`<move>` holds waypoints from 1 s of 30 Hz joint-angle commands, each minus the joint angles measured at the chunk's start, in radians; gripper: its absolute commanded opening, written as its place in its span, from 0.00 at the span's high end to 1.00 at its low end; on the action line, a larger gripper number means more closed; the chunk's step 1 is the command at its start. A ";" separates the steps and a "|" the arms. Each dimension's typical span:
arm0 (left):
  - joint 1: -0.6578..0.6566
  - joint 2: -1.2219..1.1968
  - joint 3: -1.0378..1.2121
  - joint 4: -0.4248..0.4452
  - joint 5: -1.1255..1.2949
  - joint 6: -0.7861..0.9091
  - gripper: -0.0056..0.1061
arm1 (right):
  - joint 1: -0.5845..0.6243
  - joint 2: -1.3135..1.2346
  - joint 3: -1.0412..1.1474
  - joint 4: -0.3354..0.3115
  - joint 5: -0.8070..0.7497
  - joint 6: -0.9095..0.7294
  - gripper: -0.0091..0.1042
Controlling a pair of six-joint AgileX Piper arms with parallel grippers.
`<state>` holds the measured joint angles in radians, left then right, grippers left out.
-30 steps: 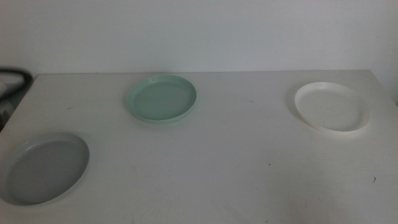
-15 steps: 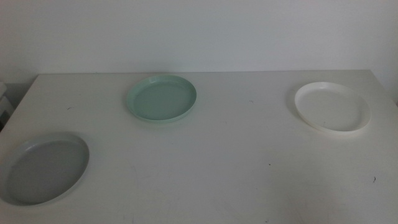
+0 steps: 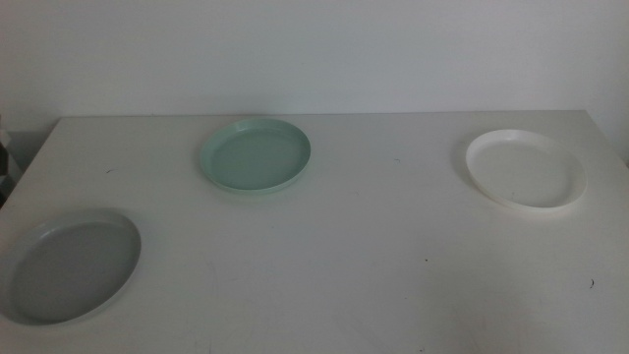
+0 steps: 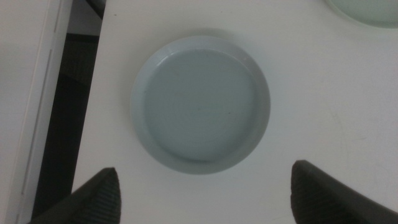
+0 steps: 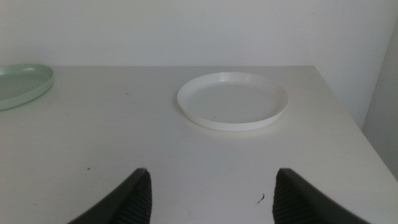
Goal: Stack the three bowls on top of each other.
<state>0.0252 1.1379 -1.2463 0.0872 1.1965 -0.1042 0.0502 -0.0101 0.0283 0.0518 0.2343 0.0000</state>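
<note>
My left gripper is to close on the grey bowl's rim [image 3: 13, 246] [image 4: 138, 82], on the side that faces the dark gap past the table's edge.
Three bowls sit apart on the white table [image 3: 344, 265]. The grey bowl [image 3: 74, 267] lies at the front left, the mint green bowl [image 3: 256, 155] at the back centre-left, and the white bowl [image 3: 526, 168] at the back right. My left gripper [image 4: 204, 169] hangs open above the grey bowl [image 4: 202, 102], clear of it. My right gripper [image 5: 212, 173] is open, low over the table, with the white bowl [image 5: 233, 99] a short way ahead of it. Neither gripper shows in the middle view.
The grey bowl lies close to the table's left edge [image 4: 99, 93], with a dark gap [image 4: 68, 124] beyond it. The mint green bowl's rim [image 5: 22, 84] shows at the side of the right wrist view. A white wall [image 3: 314, 49] backs the table.
A dark part of the left arm at the middle view's left edge has pulled almost out of sight. The three bowls have not moved.
</note>
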 commanded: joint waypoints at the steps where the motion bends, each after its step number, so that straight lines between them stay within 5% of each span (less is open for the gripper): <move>1: -0.003 -0.003 -0.029 -0.003 -0.040 -0.012 0.01 | -0.006 -0.027 -0.006 -0.011 -0.071 -0.011 0.48; 8: 0.016 0.076 -0.061 -0.044 0.005 0.065 0.01 | -0.006 -0.027 -0.006 -0.011 -0.071 -0.011 0.48; 30: 0.429 0.449 -0.117 -0.347 -0.069 0.685 0.01 | -0.006 -0.027 -0.006 -0.011 -0.071 -0.011 0.48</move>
<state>0.4485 1.6037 -1.3290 -0.2168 1.1706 0.5483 0.0502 -0.0101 0.0283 0.0518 0.2343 0.0000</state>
